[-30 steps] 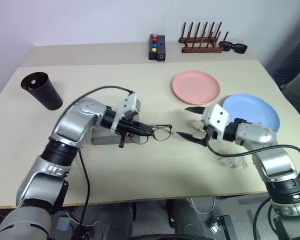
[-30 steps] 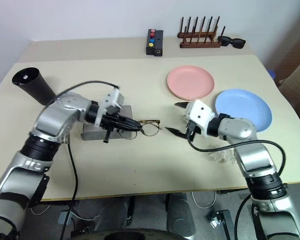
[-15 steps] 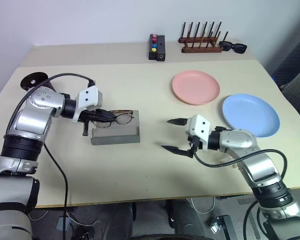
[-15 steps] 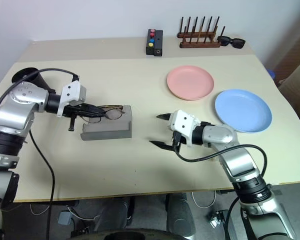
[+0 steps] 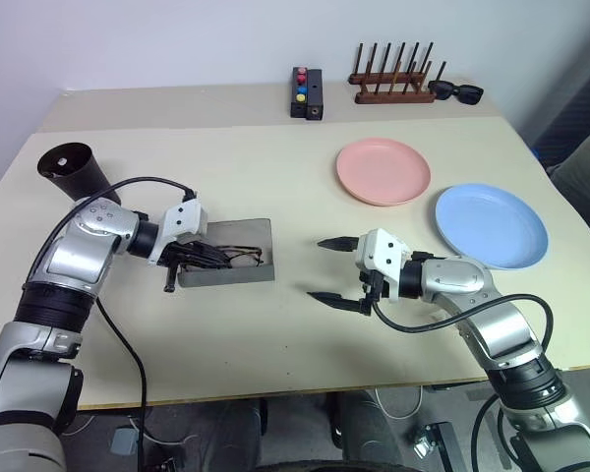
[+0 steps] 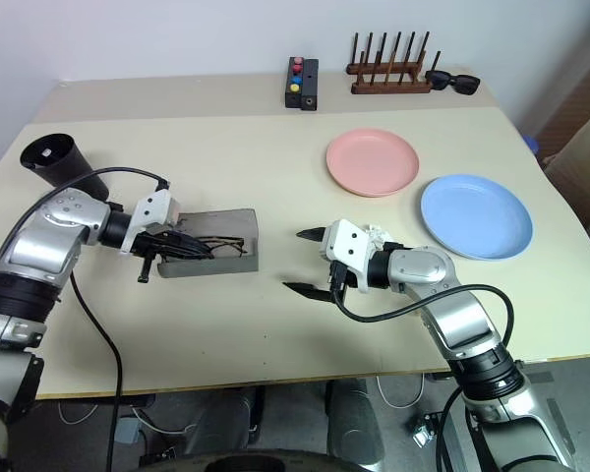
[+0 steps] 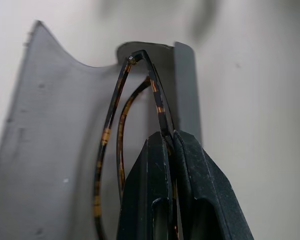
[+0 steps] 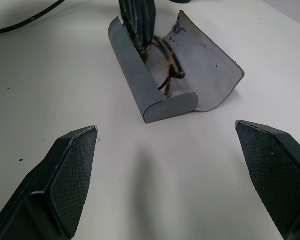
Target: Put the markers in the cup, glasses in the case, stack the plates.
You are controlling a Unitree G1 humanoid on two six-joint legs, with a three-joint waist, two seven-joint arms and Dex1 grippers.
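Note:
Next, my right gripper moves to the pink plate's near-side rim (image 5: pixel 384 204) and closes there, because this plate will go onto the blue plate.
The grey case (image 5: pixel 238 271) lies open left of the table's middle. The glasses (image 5: pixel 240 257) rest inside it, thin dark frame folded. My left gripper (image 5: pixel 205 256) reaches into the case from the left, shut on the glasses' frame (image 7: pixel 110 132); the fingers (image 7: pixel 190 170) pinch it. My right gripper (image 5: pixel 320 269) hovers open just right of the case, nothing between its fingers (image 8: pixel 72 170). The dark cup (image 5: pixel 71 168) stands at the far left. The pink plate (image 5: pixel 383 170) and blue plate (image 5: pixel 490 224) lie side by side on the right. The markers are hidden from view.
Along the back edge stand a black box with coloured buttons (image 5: pixel 306 93), a wooden peg rack (image 5: pixel 393 87) and black sunglasses (image 5: pixel 457 91). Cables loop from both wrists over the table.
My left gripper carried the glasses leftward from the table's middle and lowered them into the case. My right gripper shifted left toward the case, staying open.

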